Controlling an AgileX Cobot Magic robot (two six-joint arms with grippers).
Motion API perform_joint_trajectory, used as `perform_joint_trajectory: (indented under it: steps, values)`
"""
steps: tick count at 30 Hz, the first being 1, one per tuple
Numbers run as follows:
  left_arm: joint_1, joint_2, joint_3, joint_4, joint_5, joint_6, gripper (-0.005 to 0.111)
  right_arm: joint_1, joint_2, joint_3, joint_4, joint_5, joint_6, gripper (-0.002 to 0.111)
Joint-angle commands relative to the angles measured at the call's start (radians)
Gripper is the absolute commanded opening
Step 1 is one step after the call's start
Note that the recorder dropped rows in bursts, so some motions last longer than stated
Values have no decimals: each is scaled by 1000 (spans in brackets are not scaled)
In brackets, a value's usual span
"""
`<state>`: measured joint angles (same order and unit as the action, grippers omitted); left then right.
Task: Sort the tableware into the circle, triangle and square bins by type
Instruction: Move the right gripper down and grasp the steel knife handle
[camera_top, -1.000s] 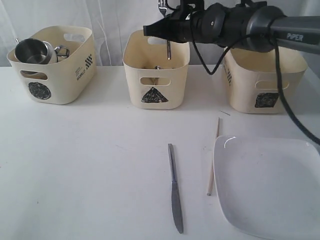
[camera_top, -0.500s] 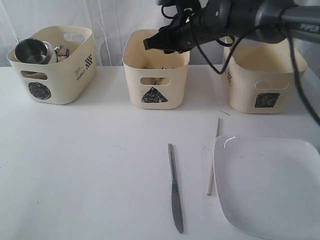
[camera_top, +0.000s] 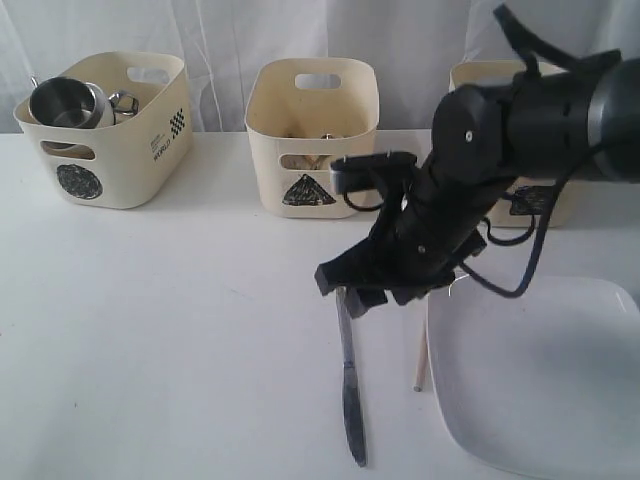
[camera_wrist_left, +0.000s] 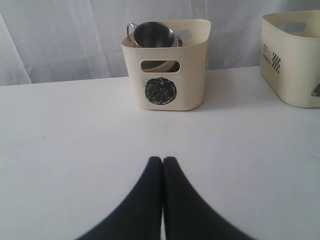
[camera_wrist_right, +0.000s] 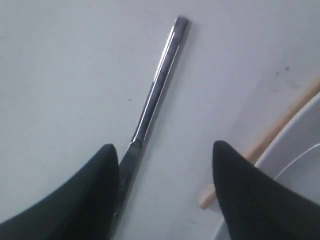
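Note:
The robot's right gripper will next close on the steel knife's handle (camera_top: 347, 341) (camera_wrist_right: 147, 115), around the middle of the handle's length.
A steel knife (camera_top: 350, 390) (camera_wrist_right: 157, 85) lies on the white table, with a wooden chopstick (camera_top: 419, 365) (camera_wrist_right: 280, 125) to its right, beside the white square plate (camera_top: 540, 370) (camera_wrist_right: 305, 145). My right gripper (camera_top: 375, 290) (camera_wrist_right: 164, 146) hangs open low over the knife's handle end, one fingertip over the knife, the other near the chopstick. It holds nothing. The circle bin (camera_top: 105, 130) (camera_wrist_left: 165, 75) holds a steel mug (camera_top: 65, 102) (camera_wrist_left: 152, 34). The triangle bin (camera_top: 312, 140) (camera_wrist_left: 295, 55) stands mid-back. The right arm partly hides the square bin (camera_top: 480, 75). My left gripper (camera_wrist_left: 163, 160) is shut and empty over bare table.
The three bins stand in a row along the table's far edge in front of a white curtain. The right arm's black cable loops above the plate's far edge. The plate reaches the table's front right corner.
The right arm swung down from above the triangle bin to just over the knife. Its jaws opened, and the steel utensil it held is no longer in them.

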<state>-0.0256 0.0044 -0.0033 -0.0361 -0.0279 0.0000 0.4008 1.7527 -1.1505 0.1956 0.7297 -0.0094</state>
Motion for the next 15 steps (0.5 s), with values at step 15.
perform_joint_trajectory:
  steps: [15]
  values:
    - [3,-4,3,-4,0,0,0,92,141,29,-42,-193,216,54]
